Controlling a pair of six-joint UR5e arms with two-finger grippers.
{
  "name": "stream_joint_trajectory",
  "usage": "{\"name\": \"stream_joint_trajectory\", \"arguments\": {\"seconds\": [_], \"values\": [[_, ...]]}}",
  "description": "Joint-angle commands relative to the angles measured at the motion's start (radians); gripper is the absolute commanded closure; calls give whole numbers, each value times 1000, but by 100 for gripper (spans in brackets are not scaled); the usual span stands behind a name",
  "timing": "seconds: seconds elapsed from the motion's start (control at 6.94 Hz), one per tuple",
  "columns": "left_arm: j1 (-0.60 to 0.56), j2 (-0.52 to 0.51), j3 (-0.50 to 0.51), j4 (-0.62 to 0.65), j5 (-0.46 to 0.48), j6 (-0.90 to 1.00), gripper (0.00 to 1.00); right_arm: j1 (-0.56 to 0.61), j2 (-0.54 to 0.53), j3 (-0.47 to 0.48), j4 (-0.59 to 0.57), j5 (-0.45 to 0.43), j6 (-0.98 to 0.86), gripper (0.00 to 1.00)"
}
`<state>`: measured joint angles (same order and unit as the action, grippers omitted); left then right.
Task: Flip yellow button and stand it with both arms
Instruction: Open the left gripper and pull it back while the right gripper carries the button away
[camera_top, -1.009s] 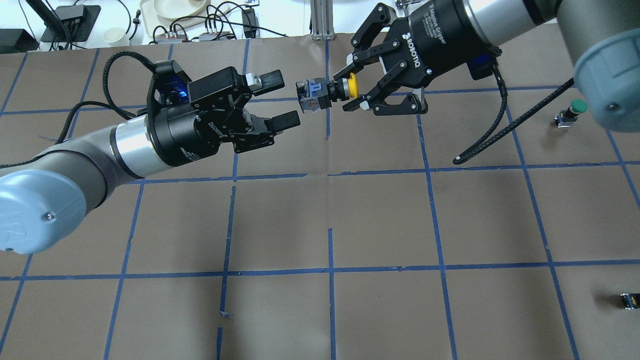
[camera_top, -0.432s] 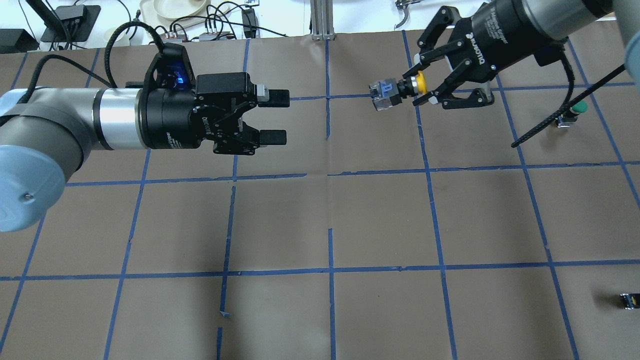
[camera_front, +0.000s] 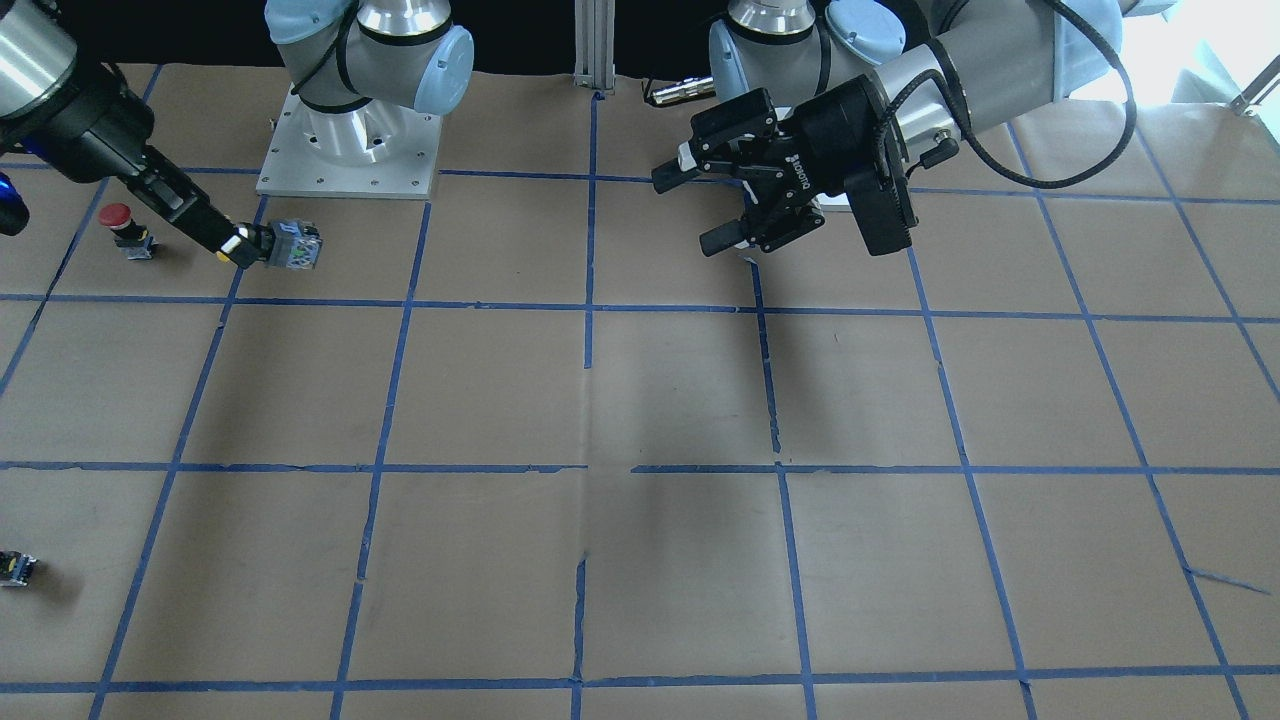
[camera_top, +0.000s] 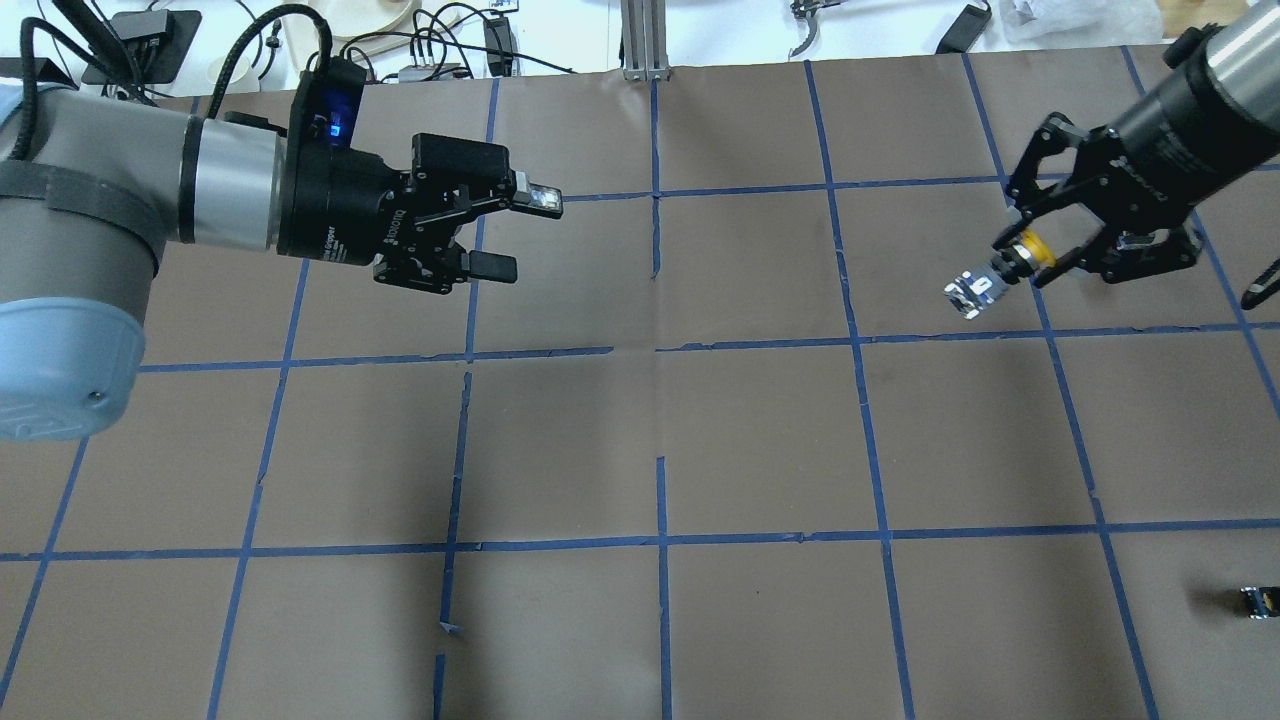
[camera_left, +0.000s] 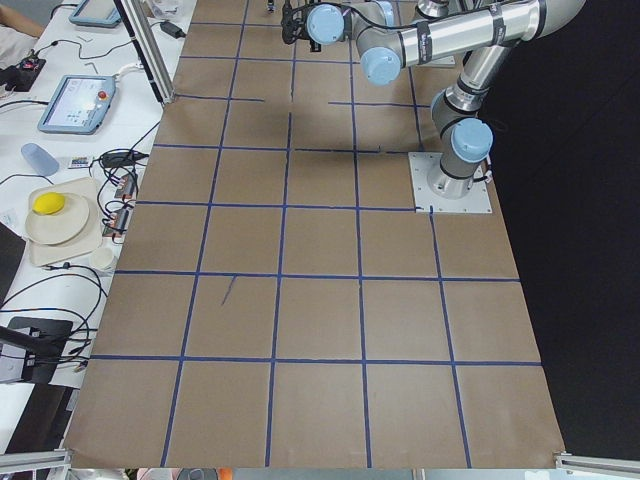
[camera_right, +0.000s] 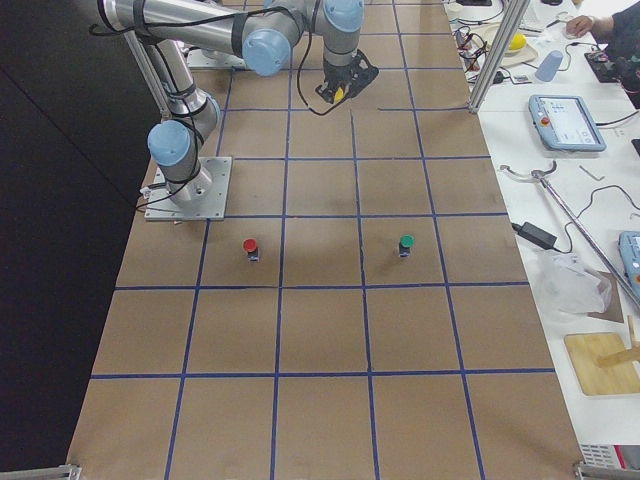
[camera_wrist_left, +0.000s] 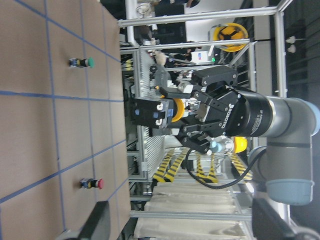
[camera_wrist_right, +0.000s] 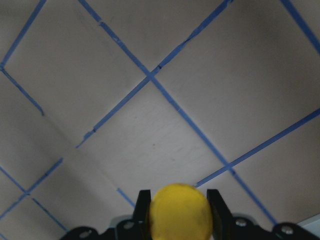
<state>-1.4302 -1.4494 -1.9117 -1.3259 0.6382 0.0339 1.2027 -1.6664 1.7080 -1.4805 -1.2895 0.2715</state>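
The yellow button will go down from my right gripper between the red-capped button and the green-capped button (camera_front: 109, 377), nearer the red-capped one.
My right gripper (camera_top: 1022, 262) is shut on the yellow button (camera_top: 1034, 247) and holds it above the table at the right. It grips the button by the yellow cap. The grey base (camera_top: 970, 295) points left and slightly down, away from the gripper. The button's base also shows in the front view (camera_front: 291, 245) and the whole button in the left wrist view (camera_wrist_left: 173, 111). The cap fills the bottom of the right wrist view (camera_wrist_right: 180, 212). My left gripper (camera_top: 516, 235) is open and empty at the left, far from the button, fingers pointing right.
A red-capped button (camera_front: 118, 217) stands near the right arm, and a green-capped one (camera_right: 406, 243) stands beside it across a tape line. The red-capped button's dark base (camera_top: 1258, 600) shows at the right front edge of the top view. Brown paper with a blue tape grid (camera_top: 660, 350) covers the table.
My right gripper has carried the yellow button away to the right and toward the robot. My left gripper, still open, has drawn back to the left. The gap between them has widened.
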Motion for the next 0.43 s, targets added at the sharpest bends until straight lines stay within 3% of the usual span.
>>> {"name": "stream_joint_trajectory", "arguments": {"seconds": [0.0, 0.14, 0.29], "values": [[-7, -23, 101, 4, 337, -29, 0, -206, -6, 60, -21, -51, -504, 92], [-22, -48, 158, -47, 476, -29, 0, -323, -6, 123, -88, -51, -804, 92], [-71, -83, 236, -114, 683, -31, 0, -400, -9, 198, -194, -53, -1071, 92]]}}
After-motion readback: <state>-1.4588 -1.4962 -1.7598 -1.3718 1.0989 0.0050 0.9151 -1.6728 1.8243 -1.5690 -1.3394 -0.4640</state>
